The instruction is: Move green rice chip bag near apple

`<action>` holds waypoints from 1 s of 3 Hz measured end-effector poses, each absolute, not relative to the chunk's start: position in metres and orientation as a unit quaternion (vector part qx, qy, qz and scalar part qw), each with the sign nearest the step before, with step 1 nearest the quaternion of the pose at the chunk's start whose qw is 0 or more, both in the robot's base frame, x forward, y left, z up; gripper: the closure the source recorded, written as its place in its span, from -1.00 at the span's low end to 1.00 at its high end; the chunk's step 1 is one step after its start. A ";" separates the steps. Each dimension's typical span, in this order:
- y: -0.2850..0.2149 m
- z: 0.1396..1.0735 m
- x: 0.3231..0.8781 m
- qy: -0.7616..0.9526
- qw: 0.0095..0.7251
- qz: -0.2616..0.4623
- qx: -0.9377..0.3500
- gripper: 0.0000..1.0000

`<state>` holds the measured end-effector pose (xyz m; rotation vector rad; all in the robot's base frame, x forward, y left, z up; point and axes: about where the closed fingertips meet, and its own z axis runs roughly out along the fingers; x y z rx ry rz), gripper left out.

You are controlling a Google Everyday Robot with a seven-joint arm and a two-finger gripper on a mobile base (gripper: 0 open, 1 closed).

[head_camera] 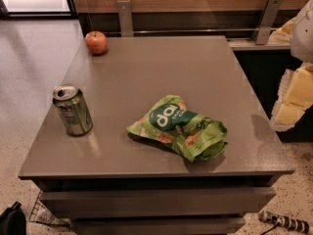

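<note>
I go to the green rice chip bag next with my gripper and close on its crumpled middle (pixel 191 133), just beside its dark-green oval.
The green rice chip bag (pixel 179 127) lies crumpled on the grey table (pixel 161 67), right of centre toward the front edge, its dark-green oval facing up. The apple (pixel 96 42) stands at the table's far left corner, well apart from the bag. My gripper (pixel 292 102), white and pale yellow, hangs at the right edge of the view, beyond the table's right side and above the floor. It is to the right of the bag, touches nothing and holds nothing that I can see.
A green soda can (pixel 72 110) with an opened top stands upright near the table's left edge, between the apple and the front. A wooden wall with a metal rail (pixel 195 32) runs behind the table. A wire object (pixel 41 213) lies on the floor at the front left.
</note>
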<state>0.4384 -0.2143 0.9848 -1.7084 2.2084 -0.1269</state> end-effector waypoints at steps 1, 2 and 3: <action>-0.210 0.985 0.441 0.779 0.171 -0.043 -0.602 -1.00; -0.181 0.979 0.457 0.785 0.158 -0.031 -0.598 -1.00; -0.136 0.961 0.467 0.789 0.120 -0.044 -0.600 -1.00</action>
